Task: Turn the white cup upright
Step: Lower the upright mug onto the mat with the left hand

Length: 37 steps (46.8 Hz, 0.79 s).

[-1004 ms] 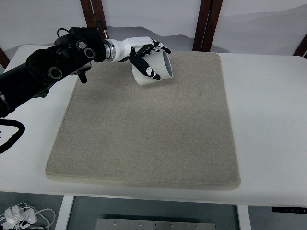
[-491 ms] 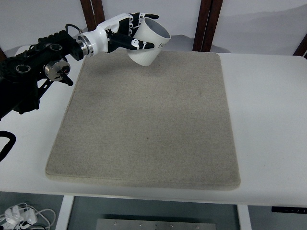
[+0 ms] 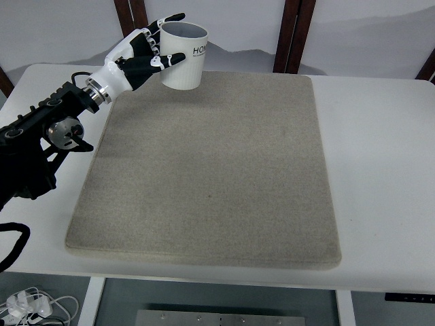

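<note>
Next, my left gripper sets the white cup free on the far part of the grey mat [image 3: 180, 139], over toward the side where the black arm is. The cup is now at the mat's far corner.
The white cup [image 3: 185, 58] hangs mouth up above the far left corner of the grey mat [image 3: 211, 170], black lettering on its side. My left hand [image 3: 155, 49] comes in from the left on a black arm [image 3: 41, 136]. Its white and black fingers [image 3: 163, 61] wrap the cup's left side. The cup's base hangs well above the mat. The right arm does not show.
The mat lies on a white table [image 3: 380, 156]. Dark wooden posts [image 3: 291, 34] rise behind the table's far edge. White cables [image 3: 30, 305] lie on the floor at the bottom left.
The left hand has rolled and pulled back to the left, turning the cup from lying sideways, mouth to the right, to mouth up. It holds the cup throughout.
</note>
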Tool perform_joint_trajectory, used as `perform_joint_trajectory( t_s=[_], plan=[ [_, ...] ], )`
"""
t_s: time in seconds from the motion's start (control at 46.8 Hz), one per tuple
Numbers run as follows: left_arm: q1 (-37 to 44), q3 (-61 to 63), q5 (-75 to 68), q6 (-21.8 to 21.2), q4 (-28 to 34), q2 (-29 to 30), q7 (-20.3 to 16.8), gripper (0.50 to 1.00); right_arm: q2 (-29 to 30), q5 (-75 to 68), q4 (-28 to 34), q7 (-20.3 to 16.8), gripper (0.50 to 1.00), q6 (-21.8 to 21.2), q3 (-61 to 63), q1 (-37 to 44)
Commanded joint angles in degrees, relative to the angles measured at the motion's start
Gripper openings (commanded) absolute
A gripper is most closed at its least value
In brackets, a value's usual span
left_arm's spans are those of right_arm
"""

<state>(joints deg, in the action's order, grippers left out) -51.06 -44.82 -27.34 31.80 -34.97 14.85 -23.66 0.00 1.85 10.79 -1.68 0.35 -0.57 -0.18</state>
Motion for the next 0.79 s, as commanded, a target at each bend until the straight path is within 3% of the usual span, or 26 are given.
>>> perform_joint_trajectory(
  t_s=[0.0, 0.192, 0.769],
  plan=[
    [0.79, 0.09, 0.44, 1.41, 1.83, -0.61, -2.79, 0.66, 0.0, 0.0, 0.02, 0.01, 0.952, 0.0, -0.04, 0.0],
    [2.9, 0.7, 0.0, 2.3, 3.94, -1.05, -11.34, 0.656, 0.0, 0.0, -0.07, 0.01, 0.952, 0.0, -0.04, 0.0],
    [3.6, 4.22, -8.87, 0.98, 7.72, -2.19, -11.34, 0.641, 0.0, 0.0, 0.02, 0.01, 0.952, 0.0, 0.04, 0.0]
  ],
)
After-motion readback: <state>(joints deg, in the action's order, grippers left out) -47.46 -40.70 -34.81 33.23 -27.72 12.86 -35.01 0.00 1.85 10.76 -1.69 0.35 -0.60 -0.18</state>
